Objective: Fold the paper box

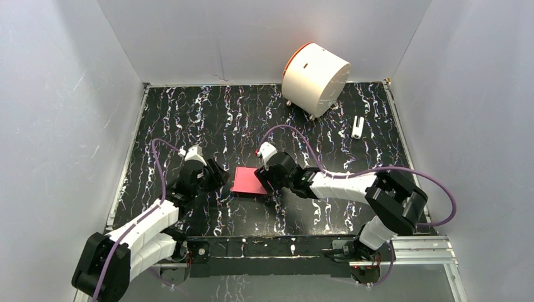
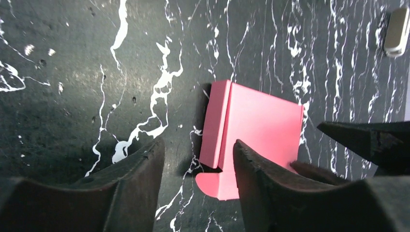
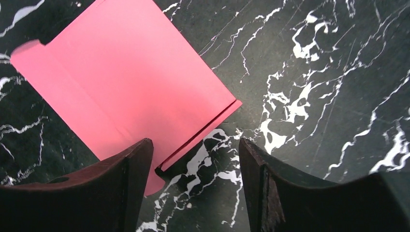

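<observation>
The side flap stands free and the rounded tab lies flat, so the robot's left gripper will pinch the side flap [image 2: 211, 145] while the right gripper folds the box's near edge.
The paper box [image 1: 249, 180] is a pink-red, partly folded flat piece lying on the black marbled table between the two arms. In the left wrist view the box [image 2: 256, 125] has a side flap raised along its left edge and a rounded tab at the near corner. My left gripper [image 1: 217, 177] is open at the box's left edge, its jaws either side of that flap [image 2: 199, 159]. My right gripper [image 1: 267, 180] is open at the box's right edge, one finger over the pink sheet [image 3: 125, 82] and the other over bare table [image 3: 196, 159].
A large white cylinder with an orange rim [image 1: 315, 78] lies on its side at the back right. A small white object [image 1: 357, 127] lies to its right, also in the left wrist view [image 2: 397, 31]. White walls enclose the table.
</observation>
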Controlling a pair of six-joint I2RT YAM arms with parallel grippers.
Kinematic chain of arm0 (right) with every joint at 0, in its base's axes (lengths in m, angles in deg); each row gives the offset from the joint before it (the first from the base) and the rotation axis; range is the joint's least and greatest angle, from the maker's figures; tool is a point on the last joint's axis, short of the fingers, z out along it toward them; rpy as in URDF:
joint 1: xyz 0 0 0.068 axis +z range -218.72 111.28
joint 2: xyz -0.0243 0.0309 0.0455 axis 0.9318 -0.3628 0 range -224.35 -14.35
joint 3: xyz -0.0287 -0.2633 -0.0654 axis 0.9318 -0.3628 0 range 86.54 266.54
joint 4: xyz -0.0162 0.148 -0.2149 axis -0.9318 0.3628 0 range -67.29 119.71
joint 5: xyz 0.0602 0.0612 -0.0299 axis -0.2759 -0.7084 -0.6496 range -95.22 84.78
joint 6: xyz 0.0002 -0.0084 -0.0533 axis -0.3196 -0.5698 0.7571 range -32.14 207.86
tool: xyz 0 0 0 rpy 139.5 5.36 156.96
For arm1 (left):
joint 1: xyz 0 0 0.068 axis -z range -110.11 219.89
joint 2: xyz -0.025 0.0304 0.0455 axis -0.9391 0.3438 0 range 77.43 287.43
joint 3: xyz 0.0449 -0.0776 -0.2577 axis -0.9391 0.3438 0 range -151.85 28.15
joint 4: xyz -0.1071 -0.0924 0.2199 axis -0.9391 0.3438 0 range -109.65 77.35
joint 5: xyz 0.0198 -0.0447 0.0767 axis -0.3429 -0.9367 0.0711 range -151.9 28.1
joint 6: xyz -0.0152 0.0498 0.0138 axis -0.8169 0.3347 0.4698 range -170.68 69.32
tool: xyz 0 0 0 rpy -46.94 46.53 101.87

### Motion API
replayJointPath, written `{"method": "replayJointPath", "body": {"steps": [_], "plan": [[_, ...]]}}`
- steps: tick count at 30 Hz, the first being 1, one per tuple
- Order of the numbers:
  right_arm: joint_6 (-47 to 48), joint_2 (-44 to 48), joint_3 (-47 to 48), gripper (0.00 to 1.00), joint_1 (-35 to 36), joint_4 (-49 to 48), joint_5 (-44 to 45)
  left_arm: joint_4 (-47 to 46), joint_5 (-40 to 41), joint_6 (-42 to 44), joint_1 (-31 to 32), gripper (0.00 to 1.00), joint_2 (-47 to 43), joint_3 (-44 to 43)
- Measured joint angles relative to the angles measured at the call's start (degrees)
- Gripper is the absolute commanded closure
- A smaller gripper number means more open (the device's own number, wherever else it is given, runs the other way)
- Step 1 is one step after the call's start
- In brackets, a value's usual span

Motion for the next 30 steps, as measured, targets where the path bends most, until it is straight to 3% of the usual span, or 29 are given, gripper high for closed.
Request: {"method": "replayJointPath", "body": {"steps": [3,9,18,26,30], "plan": [[5.7,1.1,1.1,0.17,0.0,2.0,-1.6,0.7,1.7,-0.3,0.0,0.42,-0.2,-1.4],[17.1,2.0,2.8,0.14,0.1,4.4,-7.8,-0.2,1.7,-0.2,0.0,0.39,5.8,-4.2],[24.4,-0.9,5.3,0.17,0.9,5.7,-11.4,-3.1,-4.2,1.2,0.0,0.53,14.3,-5.9],[25.6,-4.2,5.4,0.19,1.0,3.2,-10.4,-5.6,-9.0,1.9,0.0,0.54,17.5,-5.8],[25.7,-4.5,5.6,0.19,1.1,2.6,-10.0,-7.1,-10.2,2.1,-0.1,0.67,18.9,-5.8]]}}
